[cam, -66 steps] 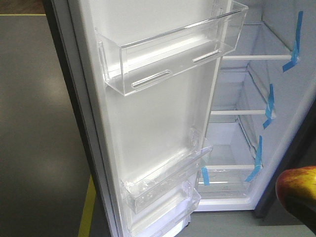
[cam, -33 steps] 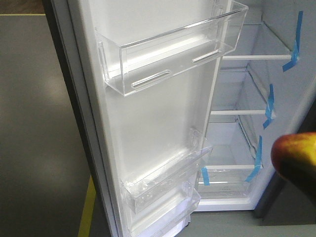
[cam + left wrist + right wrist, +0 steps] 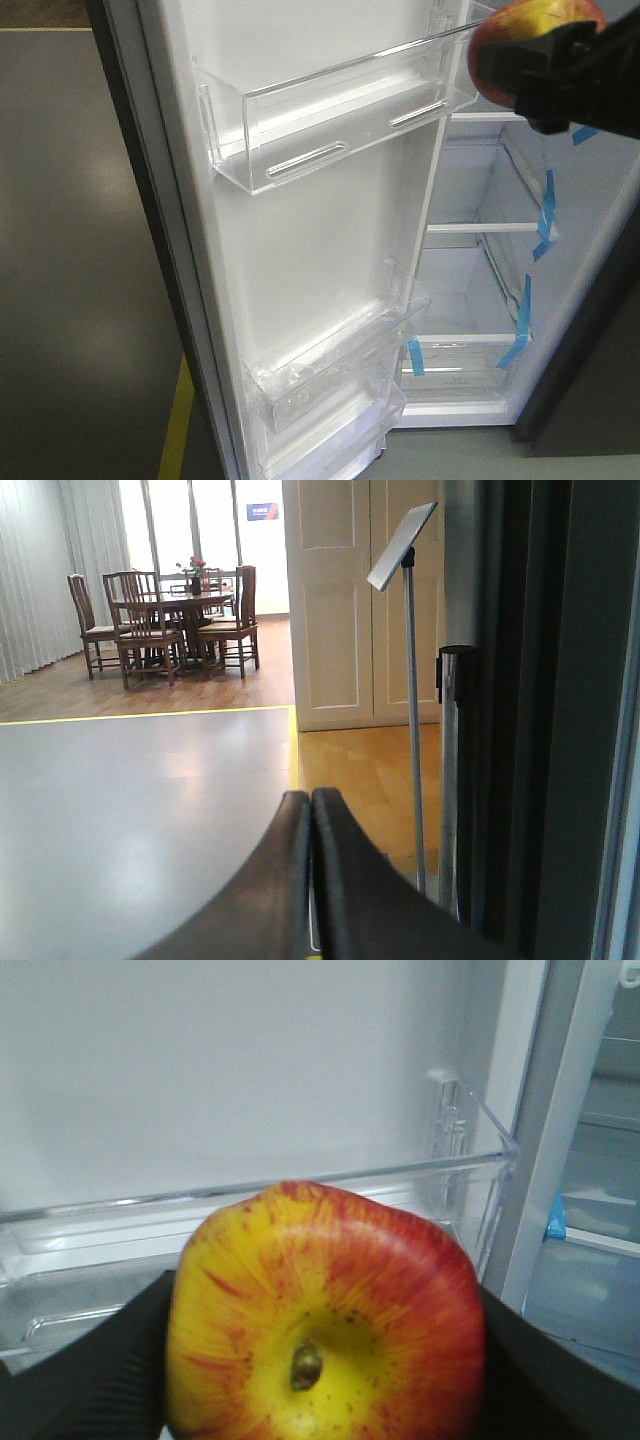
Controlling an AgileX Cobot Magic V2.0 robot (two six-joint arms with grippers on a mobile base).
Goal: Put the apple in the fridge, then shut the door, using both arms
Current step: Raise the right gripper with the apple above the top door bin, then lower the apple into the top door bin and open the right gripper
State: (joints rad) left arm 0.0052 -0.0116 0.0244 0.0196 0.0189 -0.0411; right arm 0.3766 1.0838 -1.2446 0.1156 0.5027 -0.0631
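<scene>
Next, my right gripper sets the apple down in the door's upper clear bin [image 3: 402, 71] [image 3: 350, 1208], toward the end of the bin that is near the fridge's white shelves.
The red and yellow apple [image 3: 522, 30] [image 3: 325, 1325] is clamped between my right gripper's [image 3: 325, 1360] black fingers [image 3: 570, 75]. It hangs high at the right end of the door's upper clear bin [image 3: 340, 120]. The fridge door [image 3: 300, 250] stands open, white lining toward me, and the fridge's white shelves [image 3: 500, 228] show to its right. In the right wrist view the apple's stem end faces the camera, with the clear bin [image 3: 250, 1230] just behind it. My left gripper [image 3: 311, 798] is shut on nothing and points at grey floor beside the door's dark edge [image 3: 530, 720].
Two lower clear door bins [image 3: 330, 370] stick out from the lining. Blue tape strips [image 3: 545, 210] mark the shelf ends. A yellow floor line [image 3: 178, 420] runs beside the door. A sign stand [image 3: 410, 680], white doors and a dining table with chairs [image 3: 170, 620] lie beyond the left gripper.
My right gripper has risen with the apple from the lower right corner of the front view to the top right, level with the upper door bin.
</scene>
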